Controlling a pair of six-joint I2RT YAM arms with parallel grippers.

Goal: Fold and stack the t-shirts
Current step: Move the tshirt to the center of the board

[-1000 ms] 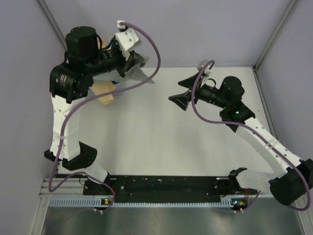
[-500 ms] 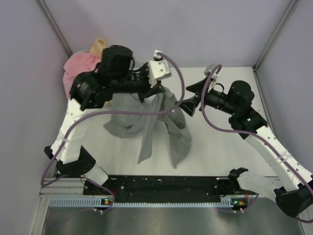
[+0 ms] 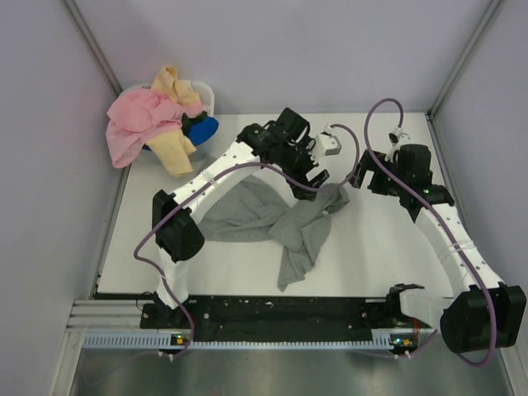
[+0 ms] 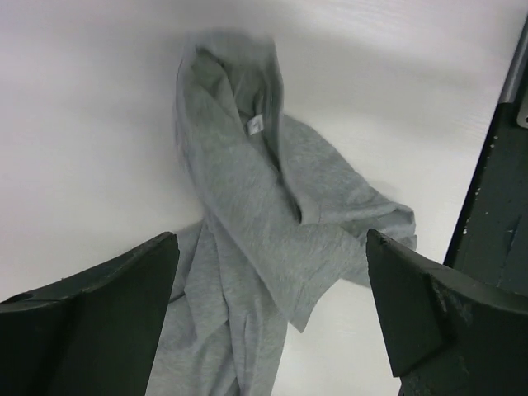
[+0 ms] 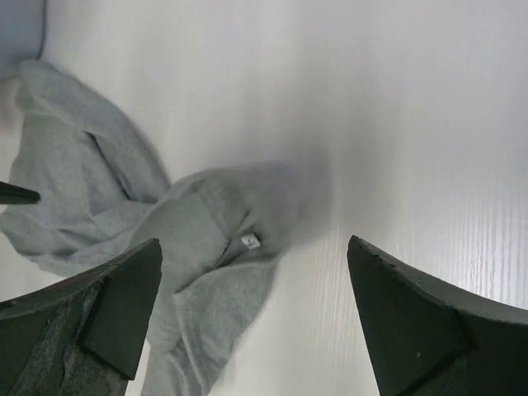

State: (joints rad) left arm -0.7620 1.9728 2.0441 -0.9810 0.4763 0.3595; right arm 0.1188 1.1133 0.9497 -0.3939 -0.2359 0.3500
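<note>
Next, I close my right gripper on the middle fold (image 3: 285, 219) (image 5: 150, 216) of the grey t-shirt, where the shirt's flat part meets its bunched part.
A heather grey t-shirt (image 3: 276, 219) lies crumpled in a twisted heap on the white table (image 3: 388, 247). My left gripper (image 3: 316, 176) hovers open just above the shirt's right end, nothing between its fingers. In the left wrist view the grey t-shirt (image 4: 247, 206) spreads below the open gripper (image 4: 271, 264). My right gripper (image 3: 360, 176) stands open just right of the same end. The right wrist view shows the grey t-shirt (image 5: 190, 231), its white neck tag (image 5: 250, 241) up, under the open gripper (image 5: 252, 272). Pink (image 3: 136, 115), pale yellow (image 3: 172, 147) and blue (image 3: 204, 129) t-shirts are heaped in the back left corner.
A small white basket (image 3: 206, 97) holds the coloured shirts at the back left, against the enclosure walls. The black mounting rail (image 3: 280, 313) runs along the near edge. Bare table lies right of the grey shirt and in front of it.
My left arm swung from the basket to the table's middle with the grey shirt, then opened and dropped it. My right gripper moved out and down to the shirt's right end.
</note>
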